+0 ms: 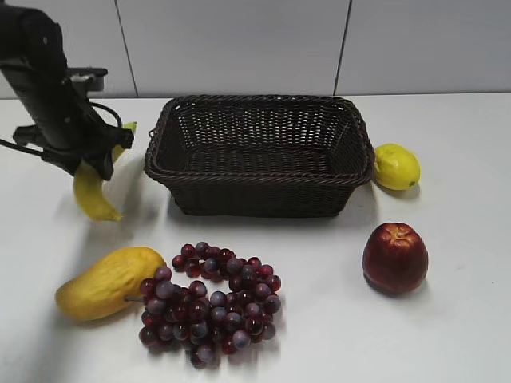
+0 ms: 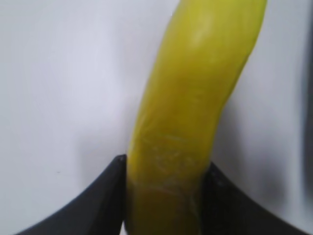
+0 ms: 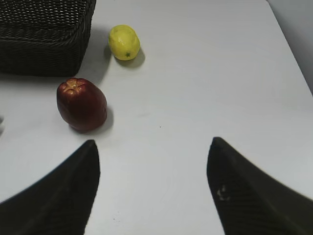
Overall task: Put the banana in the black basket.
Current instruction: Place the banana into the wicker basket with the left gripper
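My left gripper is to place the banana, still lifted above the table, lengthwise near the back side of the black basket. It will let go of it above the black basket's bottom (image 1: pixel 271 149).
The banana (image 1: pixel 93 195) is bright yellow and curved. It hangs tilted in my left gripper (image 1: pixel 94 159), lifted above the table left of the black basket (image 1: pixel 259 112). In the left wrist view the banana (image 2: pixel 190 107) fills the middle, and my left gripper (image 2: pixel 166 171) is shut on it with a black jaw pressed on each side. The black basket is dark woven wicker, and no fruit shows inside it. My right gripper (image 3: pixel 152 147) is open and holds nothing above bare table; it does not show in the exterior view.
A yellow-orange mango (image 1: pixel 108 282) and a bunch of dark red grapes (image 1: pixel 211 302) lie in front of the basket. A lemon (image 1: pixel 396 166) sits by the basket's right end and a red apple (image 1: pixel 394 257) in front of it. The basket corner (image 3: pixel 44 34), lemon (image 3: pixel 124 42) and apple (image 3: pixel 81 104) also show in the right wrist view.
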Controlling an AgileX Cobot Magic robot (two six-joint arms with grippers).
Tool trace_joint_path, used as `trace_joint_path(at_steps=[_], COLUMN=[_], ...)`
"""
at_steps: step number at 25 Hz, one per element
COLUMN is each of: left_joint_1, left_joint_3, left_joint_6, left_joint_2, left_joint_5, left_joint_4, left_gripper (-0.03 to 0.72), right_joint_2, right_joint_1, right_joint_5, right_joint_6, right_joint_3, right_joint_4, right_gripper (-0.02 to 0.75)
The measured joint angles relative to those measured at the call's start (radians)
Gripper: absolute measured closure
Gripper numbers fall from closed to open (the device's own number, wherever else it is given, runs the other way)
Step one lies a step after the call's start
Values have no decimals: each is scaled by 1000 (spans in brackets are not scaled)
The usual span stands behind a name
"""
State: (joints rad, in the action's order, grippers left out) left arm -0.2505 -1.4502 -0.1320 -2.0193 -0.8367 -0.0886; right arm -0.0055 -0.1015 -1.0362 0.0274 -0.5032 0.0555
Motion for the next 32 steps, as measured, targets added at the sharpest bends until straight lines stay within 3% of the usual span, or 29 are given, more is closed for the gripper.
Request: trace_joint_path(at_steps=[3, 7, 12, 16, 21, 25, 30, 32], left_joint_1=[4, 7, -7, -86, -247, -356, -419, -425], left_joint_3=[0, -41, -212, -299, -308, -308, -308, -308], left_joint_6=[15, 123, 303, 499, 864, 970, 987, 988], left_joint_2=[102, 225, 267, 267, 244, 169, 35, -18], left_joint_5=[0, 5, 16, 106, 238, 279, 255, 253], left_joint_4=[57, 80, -6, -82, -88, 28, 264, 293], left_gripper=[278, 278, 278, 278, 278, 278, 279, 279], right_joint_2=[0, 0, 0, 0, 0, 0, 0, 0], right_joint_1=[0, 0, 0, 0, 0, 0, 0, 0], right_joint_5=[0, 0, 0, 0, 0, 0, 0, 0], right_joint_6=[0, 0, 0, 0, 0, 0, 0, 0], right_joint_3=[0, 0, 0, 0, 0, 0, 0, 0], right_joint_4=[0, 0, 0, 0, 0, 0, 0, 0], right_gripper=[218, 218, 218, 218, 218, 218, 218, 218])
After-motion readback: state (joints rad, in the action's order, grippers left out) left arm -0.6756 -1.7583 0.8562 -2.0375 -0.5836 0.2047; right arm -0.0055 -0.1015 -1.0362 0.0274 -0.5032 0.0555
